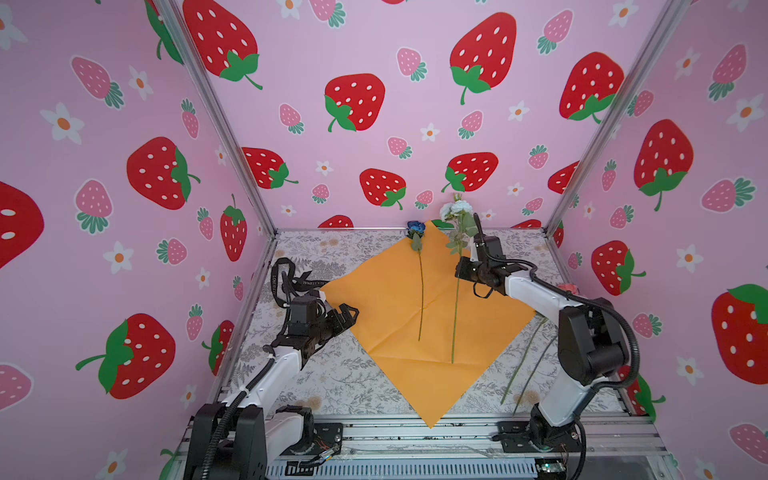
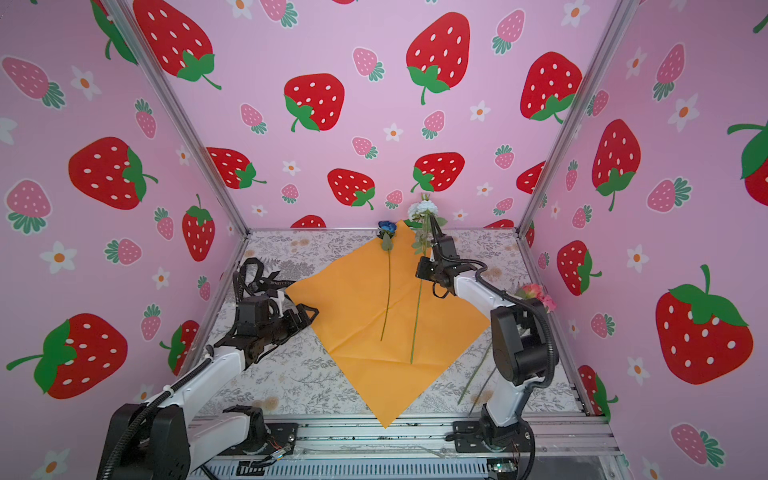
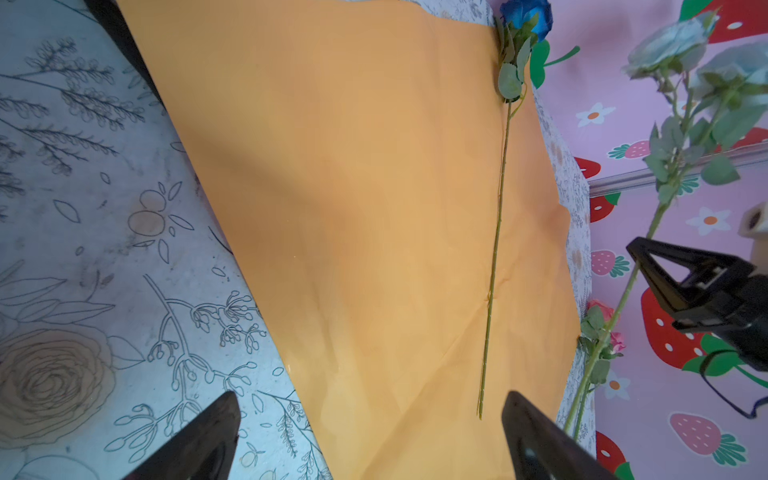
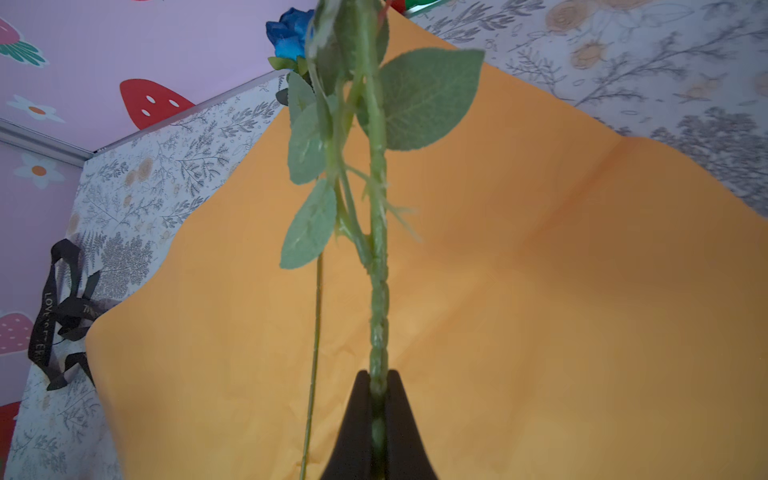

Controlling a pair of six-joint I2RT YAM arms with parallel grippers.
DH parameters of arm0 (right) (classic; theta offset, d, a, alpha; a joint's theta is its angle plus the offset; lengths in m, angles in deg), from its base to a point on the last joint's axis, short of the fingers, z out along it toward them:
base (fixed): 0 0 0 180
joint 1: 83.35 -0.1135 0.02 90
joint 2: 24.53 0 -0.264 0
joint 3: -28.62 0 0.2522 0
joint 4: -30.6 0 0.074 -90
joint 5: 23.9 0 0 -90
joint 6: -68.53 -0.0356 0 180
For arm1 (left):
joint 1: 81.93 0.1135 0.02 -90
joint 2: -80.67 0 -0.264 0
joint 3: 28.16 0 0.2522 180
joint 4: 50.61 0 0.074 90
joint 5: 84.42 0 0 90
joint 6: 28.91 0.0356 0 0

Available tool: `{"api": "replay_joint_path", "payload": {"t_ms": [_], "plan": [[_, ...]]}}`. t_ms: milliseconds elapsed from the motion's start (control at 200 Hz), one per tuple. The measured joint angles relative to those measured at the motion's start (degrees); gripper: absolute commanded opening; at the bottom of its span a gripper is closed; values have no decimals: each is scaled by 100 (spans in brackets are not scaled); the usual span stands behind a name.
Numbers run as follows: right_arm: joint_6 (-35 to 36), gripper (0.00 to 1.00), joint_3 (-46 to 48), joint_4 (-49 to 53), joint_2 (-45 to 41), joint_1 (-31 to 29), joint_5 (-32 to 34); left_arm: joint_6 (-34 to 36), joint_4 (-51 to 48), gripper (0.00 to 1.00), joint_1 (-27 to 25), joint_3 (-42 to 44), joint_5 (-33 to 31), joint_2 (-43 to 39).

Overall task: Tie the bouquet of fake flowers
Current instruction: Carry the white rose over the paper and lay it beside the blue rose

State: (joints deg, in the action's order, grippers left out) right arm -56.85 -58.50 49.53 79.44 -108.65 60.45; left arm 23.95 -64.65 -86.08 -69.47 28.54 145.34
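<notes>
Next, I let go of the pale white-blue flower with my right gripper on the orange paper (image 1: 430,288) (image 4: 334,384), alongside the blue rose's stem.
The bouquet of fake flowers is in separate stems. A blue rose (image 1: 415,227) (image 3: 528,16) lies flat on the orange paper (image 1: 386,299) (image 2: 353,299). My right gripper (image 1: 459,268) (image 4: 377,390) is shut on the stem of a pale white-blue flower (image 1: 455,208) (image 2: 422,208), holding it above the paper beside the blue rose, bloom towards the back wall. Pink roses (image 1: 575,287) (image 2: 536,293) lie on the table behind the right arm. My left gripper (image 1: 349,313) (image 3: 370,399) hovers open at the paper's left corner, holding nothing.
A black ribbon with pale lettering (image 1: 286,278) (image 4: 58,316) lies bunched at the back left of the floral table, just beyond the left gripper. Strawberry-patterned walls close in the table on three sides. A metal rail (image 1: 415,432) runs along the front edge.
</notes>
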Motion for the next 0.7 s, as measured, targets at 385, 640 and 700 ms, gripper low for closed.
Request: {"api": "replay_joint_path", "payload": {"t_ms": [385, 640, 700], "plan": [[-302, 0, -1106, -282, 1602, -214, -256, 28, -111, 99, -122, 0, -55, 17], [-374, 0, -1445, -247, 2166, -219, -542, 92, -127, 99, -133, 0, -118, 15], [-378, 0, -1506, -243, 2251, -219, -603, 92, -127, 99, -136, 0, -136, 22]]}}
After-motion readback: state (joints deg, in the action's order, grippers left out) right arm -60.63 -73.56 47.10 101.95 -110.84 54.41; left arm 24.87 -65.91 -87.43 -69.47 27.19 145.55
